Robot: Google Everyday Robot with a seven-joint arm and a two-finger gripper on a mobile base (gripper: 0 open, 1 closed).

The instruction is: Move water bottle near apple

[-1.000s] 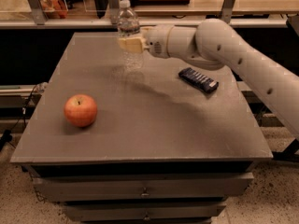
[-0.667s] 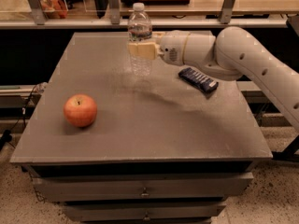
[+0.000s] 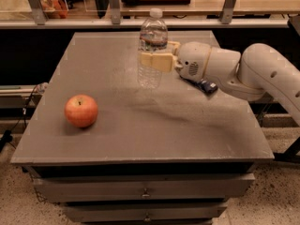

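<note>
My gripper needs to release the water bottle on the grey table (image 3: 105,106) next to the apple, toward the middle of the table.
The water bottle (image 3: 151,48) is clear and ribbed with a white cap, upright, held above the grey table (image 3: 140,135) near its middle back. My gripper (image 3: 157,60) comes in from the right and is shut on the bottle's middle, its tan fingers (image 3: 155,63) wrapped across the bottle's middle. The red-orange apple (image 3: 81,110) sits on the table at the front left, well apart from the bottle, down and to the left of it.
A dark blue flat object (image 3: 206,86) lies on the table at the right, mostly hidden behind my white arm (image 3: 243,74). A shelf rail with metal posts (image 3: 112,6) runs behind the table. Drawers are below the table's front edge.
My gripper has carried the bottle to the right and toward the front of the table, lifted off the surface. The apple has not moved.
</note>
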